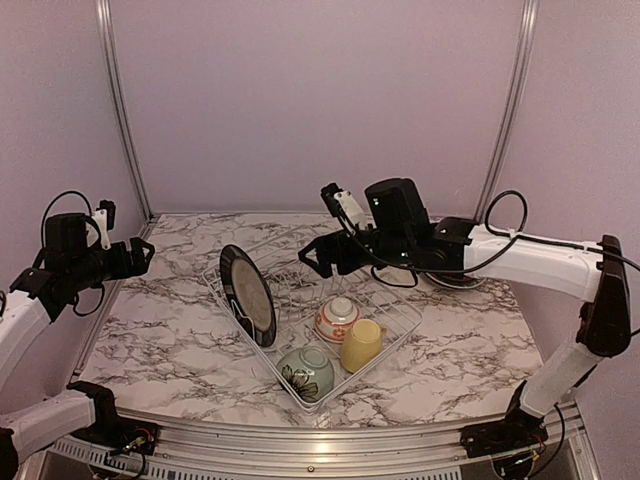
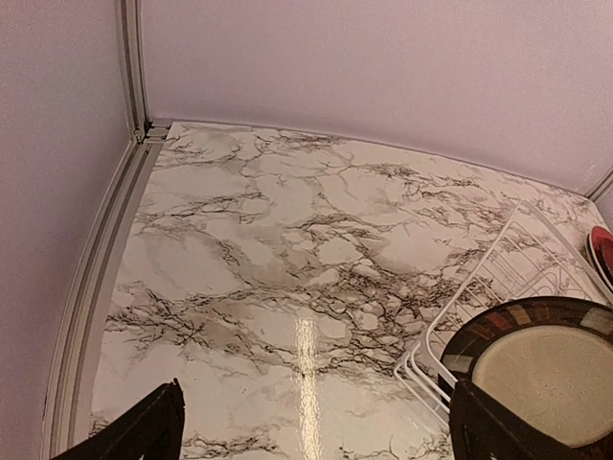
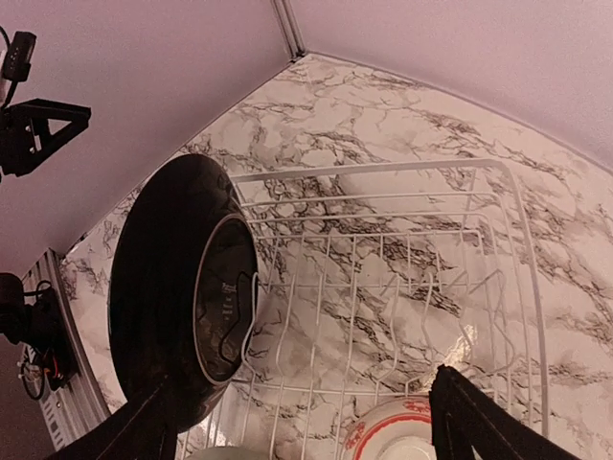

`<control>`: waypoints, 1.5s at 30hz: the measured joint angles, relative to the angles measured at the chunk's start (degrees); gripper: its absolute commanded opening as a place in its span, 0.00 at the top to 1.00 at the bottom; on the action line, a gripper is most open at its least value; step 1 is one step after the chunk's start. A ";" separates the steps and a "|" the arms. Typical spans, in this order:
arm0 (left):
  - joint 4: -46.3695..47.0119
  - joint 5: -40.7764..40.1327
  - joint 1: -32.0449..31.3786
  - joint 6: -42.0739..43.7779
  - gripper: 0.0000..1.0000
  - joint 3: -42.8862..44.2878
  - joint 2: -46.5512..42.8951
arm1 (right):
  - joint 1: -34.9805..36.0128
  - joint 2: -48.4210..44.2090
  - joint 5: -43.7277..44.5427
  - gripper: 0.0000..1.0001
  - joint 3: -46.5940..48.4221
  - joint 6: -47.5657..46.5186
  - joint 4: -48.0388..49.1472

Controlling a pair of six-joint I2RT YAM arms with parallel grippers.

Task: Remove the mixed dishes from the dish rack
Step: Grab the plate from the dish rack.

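Note:
The black-rimmed plate's upper edge (image 1: 268, 291), on the side toward the red-patterned white bowl, is the next place my right gripper should go to and close on.
The white wire dish rack (image 1: 392, 318) lies mid-table. In it a black-rimmed plate (image 1: 248, 295) stands upright at the left, with a red-patterned white bowl (image 1: 337, 320), a yellow cup (image 1: 361, 345) and a green flowered bowl (image 1: 307, 372) toward the near corner. My right gripper (image 1: 322, 256) is open and empty above the rack's far part; its view shows the plate's back (image 3: 182, 297), the rack (image 3: 383, 278) and the bowl (image 3: 397, 431). My left gripper (image 1: 141, 256) is open and empty, left of the rack (image 2: 498, 287) and plate (image 2: 546, 364).
A red plate (image 1: 462, 283) lies on the table at the right, mostly hidden behind my right arm; its edge shows in the left wrist view (image 2: 601, 251). Purple walls with metal rails enclose the marble table (image 1: 160, 320) on three sides.

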 measured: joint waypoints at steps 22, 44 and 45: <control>-0.33 0.00 0.00 0.00 0.01 0.00 0.81 | 15.23 24.35 16.28 0.37 28.63 10.25 -14.60; -0.37 -1.01 0.00 0.02 0.01 0.00 1.49 | 19.37 33.09 32.15 0.90 39.36 8.22 -27.17; -0.37 -1.09 0.00 0.02 0.01 0.00 1.60 | 19.37 33.38 32.41 0.91 39.93 8.15 -27.41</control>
